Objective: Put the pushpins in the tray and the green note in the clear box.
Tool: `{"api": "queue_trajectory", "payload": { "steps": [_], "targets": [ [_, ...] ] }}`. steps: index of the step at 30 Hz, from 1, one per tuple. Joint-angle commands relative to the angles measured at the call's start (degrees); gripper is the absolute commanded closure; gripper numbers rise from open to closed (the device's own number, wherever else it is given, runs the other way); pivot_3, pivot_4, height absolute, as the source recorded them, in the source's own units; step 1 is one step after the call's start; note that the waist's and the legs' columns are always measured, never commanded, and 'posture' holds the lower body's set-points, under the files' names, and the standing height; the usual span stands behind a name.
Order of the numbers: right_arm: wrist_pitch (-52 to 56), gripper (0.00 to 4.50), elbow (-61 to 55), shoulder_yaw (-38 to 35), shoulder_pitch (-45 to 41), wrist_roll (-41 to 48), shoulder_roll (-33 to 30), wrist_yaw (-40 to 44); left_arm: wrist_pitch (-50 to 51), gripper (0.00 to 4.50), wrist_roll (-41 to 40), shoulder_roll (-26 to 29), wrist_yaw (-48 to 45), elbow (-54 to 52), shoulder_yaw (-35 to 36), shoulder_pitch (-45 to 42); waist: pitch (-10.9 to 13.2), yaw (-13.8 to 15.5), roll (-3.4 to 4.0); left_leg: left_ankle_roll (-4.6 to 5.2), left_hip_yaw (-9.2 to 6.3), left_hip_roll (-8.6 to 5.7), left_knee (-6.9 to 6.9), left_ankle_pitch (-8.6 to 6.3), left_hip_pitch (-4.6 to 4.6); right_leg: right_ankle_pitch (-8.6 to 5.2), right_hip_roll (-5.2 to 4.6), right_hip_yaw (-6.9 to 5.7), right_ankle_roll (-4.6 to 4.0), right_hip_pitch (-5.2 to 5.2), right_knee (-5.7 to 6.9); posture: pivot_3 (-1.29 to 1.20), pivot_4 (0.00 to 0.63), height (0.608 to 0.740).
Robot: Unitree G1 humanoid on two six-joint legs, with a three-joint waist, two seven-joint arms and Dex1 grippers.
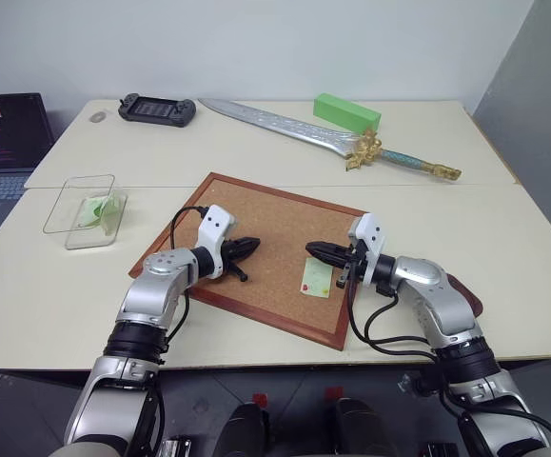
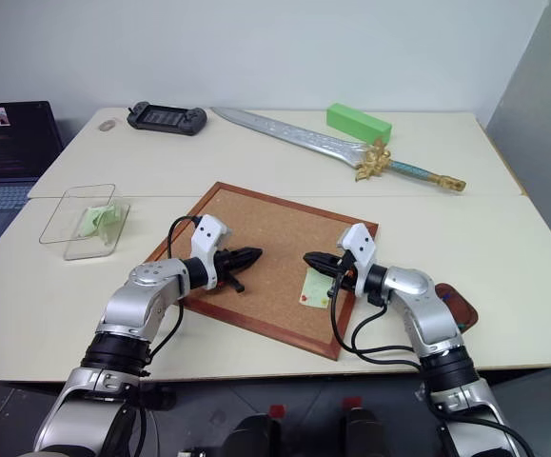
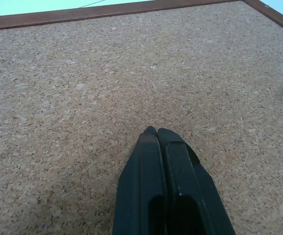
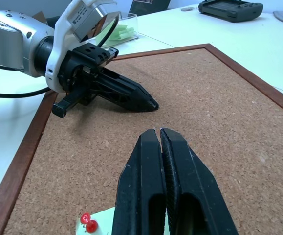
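Observation:
The robot's right gripper will release the pushpin in the far half of the dark red tray [image 1: 451, 295] beside the cork board.
A pale green note [image 1: 316, 277] lies on the cork board [image 1: 256, 214], held at one corner by a red pushpin [image 4: 87, 223]. My right gripper [image 1: 310, 251] hovers just above the note's far edge, shut, with nothing showing between its tips. Facing it from the left, my left gripper [image 1: 253, 246] is also shut and empty, low over the cork. The clear box [image 1: 85, 209] stands on the table to the left of the board with crumpled green paper inside. Behind my right forearm, the edge of the dark red tray [image 2: 461, 307] peeks out.
At the back of the table lie an ornamental sword [image 1: 323, 138], a bright green block [image 1: 346, 112] and a black handheld console [image 1: 157, 109]. A laptop [image 1: 4, 143] sits at the far left. The cork board's wooden frame [image 1: 265, 319] is slightly raised.

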Motion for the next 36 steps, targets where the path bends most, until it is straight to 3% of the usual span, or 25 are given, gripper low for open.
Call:
{"api": "queue_trajectory", "payload": {
  "steps": [1,6,12,17,24,36],
  "targets": [
    [-0.36,4.49,-1.78,-0.91,0.35,0.47,-0.53,0.41,1.43,4.5,1.23,-0.12,-0.23,0.84,-1.29,-0.08,0.0,0.0,0.0,0.0,0.0,0.0,0.0,0.0,0.0,0.0,0.0,0.0,0.0,0.0,0.0,0.0,0.15,0.74],
    [-0.58,4.49,-3.63,-2.74,1.32,-0.42,-1.95,-2.04,1.53,4.5,1.27,-0.14,-0.39,0.62,-1.33,-0.04,0.0,0.03,0.0,0.0,0.0,0.0,0.0,0.0,-0.01,0.0,0.0,0.0,0.0,0.0,-0.01,0.0,0.15,0.74],
    [5.47,4.49,-17.41,-12.89,9.66,1.23,-9.32,-8.5,2.19,4.5,1.28,0.11,-0.82,-0.34,-1.56,0.97,0.0,0.21,0.0,0.0,-0.07,-0.01,-0.03,0.0,-0.11,0.0,-0.12,-0.02,0.0,-0.02,-0.07,0.0,0.15,0.74],
    [11.19,4.49,-23.9,-22.82,17.35,2.04,-11.95,-15.53,2.03,4.5,1.56,-0.02,-0.83,0.33,-1.85,0.78,-0.01,0.19,0.01,0.01,-0.03,0.0,-0.08,-0.01,-0.09,-0.01,-0.1,-0.01,0.0,-0.01,-0.1,0.0,0.15,0.74],
    [17.03,4.49,-29.0,-29.61,25.82,4.57,-12.12,-18.93,1.74,4.5,1.85,-0.23,-1.58,1.63,-2.35,-0.31,-0.05,0.15,0.09,0.01,0.09,-0.01,-0.06,-0.01,-0.04,-0.01,-0.07,0.06,0.01,0.03,-0.09,0.0,0.15,0.74],
    [17.73,4.49,-31.72,-34.25,36.96,6.5,-11.42,-19.77,1.07,4.5,2.36,0.19,-2.73,2.88,-2.33,-0.72,-0.13,0.12,0.22,0.01,0.14,-0.02,-0.07,-0.01,-0.01,-0.03,-0.05,0.07,0.03,0.06,-0.1,0.0,0.15,0.74]
  ]
}}
